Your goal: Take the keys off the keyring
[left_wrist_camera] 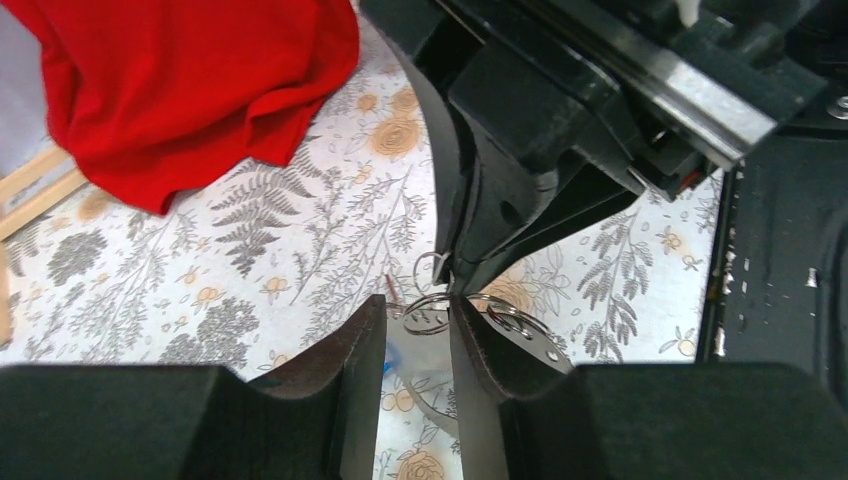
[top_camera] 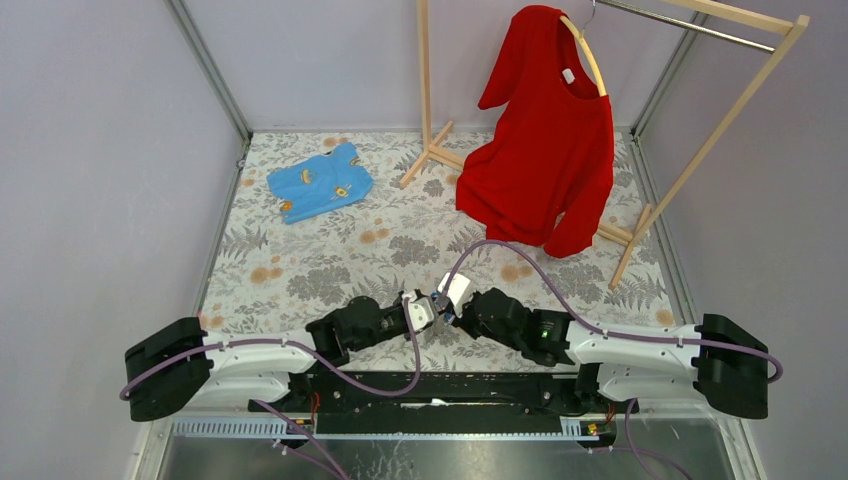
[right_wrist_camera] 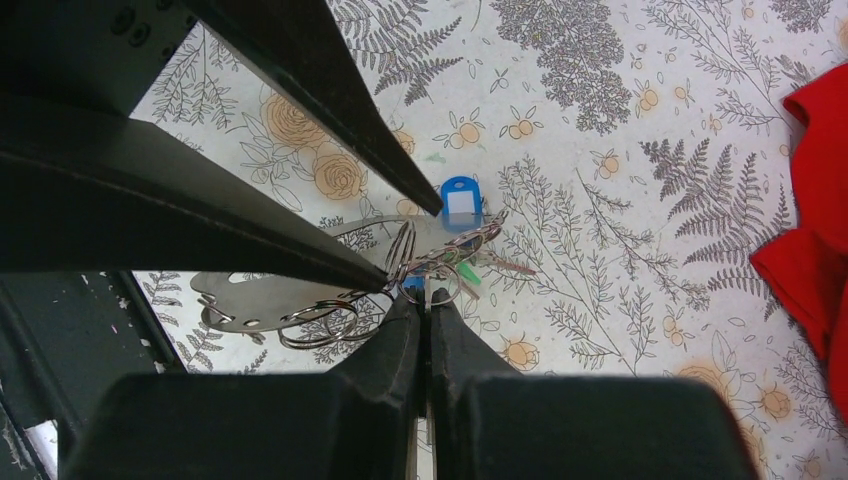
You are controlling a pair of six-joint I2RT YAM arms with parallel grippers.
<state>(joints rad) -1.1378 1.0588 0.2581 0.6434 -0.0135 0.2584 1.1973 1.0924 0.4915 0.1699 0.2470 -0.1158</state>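
Observation:
I need to pinch the ring with my left gripper, as it sits loose between the parted fingers, before my right gripper pulls the key away.
The keyring bunch hangs between my two grippers, low over the flowered cloth. It has a flat silvery plate (right_wrist_camera: 250,300), several split rings (right_wrist_camera: 320,325), a blue plastic tag (right_wrist_camera: 460,200) and thin silvery keys (right_wrist_camera: 505,264). My left gripper (left_wrist_camera: 418,305) has a ring (left_wrist_camera: 430,308) loose between its narrowly parted fingers, with the plate close by. My right gripper (right_wrist_camera: 428,298) is pinched on a thin silvery key blade at the ring. In the top view the left gripper (top_camera: 425,312) and the right gripper (top_camera: 447,312) meet tip to tip near the table's front.
A red shirt (top_camera: 545,150) hangs on a wooden rack (top_camera: 430,100) at the back right, its hem reaching the cloth. A blue garment (top_camera: 320,182) lies at the back left. The black base rail (top_camera: 430,385) is just in front of the arms.

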